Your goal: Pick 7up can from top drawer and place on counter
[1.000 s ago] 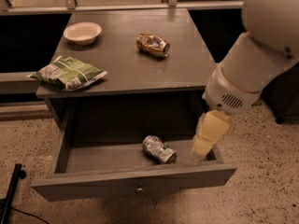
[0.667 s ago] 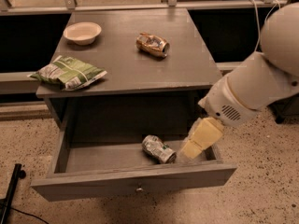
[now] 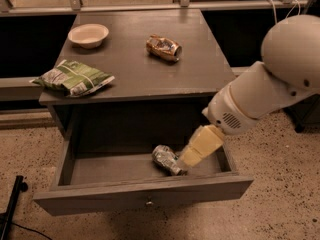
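I need to next close on the middle of the 7up can's body (image 3: 168,159) inside the open top drawer.
The 7up can (image 3: 167,159), silver and dented, lies on its side inside the open top drawer (image 3: 145,192), right of middle. My gripper (image 3: 187,159) reaches down into the drawer from the right, its yellowish tip right next to the can's right end. The counter (image 3: 145,59) is the grey cabinet top above the drawer.
On the counter sit a white bowl (image 3: 88,34) at the back left, a green chip bag (image 3: 72,77) hanging over the left edge, and a brownish-orange can (image 3: 163,47) lying at the back middle. A railing runs behind. The speckled floor surrounds the cabinet.
My arm has swung lower and to the left, bringing the gripper from the drawer's right side down to the can. The can has not moved.
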Available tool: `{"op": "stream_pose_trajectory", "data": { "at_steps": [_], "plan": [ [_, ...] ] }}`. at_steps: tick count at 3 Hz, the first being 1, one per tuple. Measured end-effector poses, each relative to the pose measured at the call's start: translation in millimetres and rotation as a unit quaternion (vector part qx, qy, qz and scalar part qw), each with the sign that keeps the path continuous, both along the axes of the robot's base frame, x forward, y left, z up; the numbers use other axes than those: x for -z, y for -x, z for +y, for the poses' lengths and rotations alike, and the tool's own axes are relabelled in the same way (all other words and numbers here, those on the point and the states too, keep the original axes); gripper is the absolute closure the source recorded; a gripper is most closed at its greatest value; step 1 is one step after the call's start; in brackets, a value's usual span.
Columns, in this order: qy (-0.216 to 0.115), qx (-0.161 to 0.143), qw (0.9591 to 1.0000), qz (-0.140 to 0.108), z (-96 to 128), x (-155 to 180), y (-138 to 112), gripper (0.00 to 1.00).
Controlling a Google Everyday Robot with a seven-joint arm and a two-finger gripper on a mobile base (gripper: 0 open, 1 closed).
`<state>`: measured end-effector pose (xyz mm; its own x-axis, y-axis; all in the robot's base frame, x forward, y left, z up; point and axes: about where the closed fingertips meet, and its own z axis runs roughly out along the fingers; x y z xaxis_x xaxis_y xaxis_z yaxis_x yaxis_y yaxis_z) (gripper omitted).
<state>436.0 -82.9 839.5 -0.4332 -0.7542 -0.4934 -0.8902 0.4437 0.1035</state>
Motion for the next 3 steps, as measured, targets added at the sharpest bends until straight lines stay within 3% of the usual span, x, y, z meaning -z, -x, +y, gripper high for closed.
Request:
{"op": "stream_pose_trajectory", "data": {
  "at_steps": [1,2,3],
  "plan": [
    [-0.036,0.045,0.9983,-0.001,17,32,-32,0.0],
    [-0.046,0.086,0.9951,-0.017,40,51,-58,0.0],
    [-0.025,0.128,0.9907,-0.038,55,71,-79,0.0]
  ]
}}
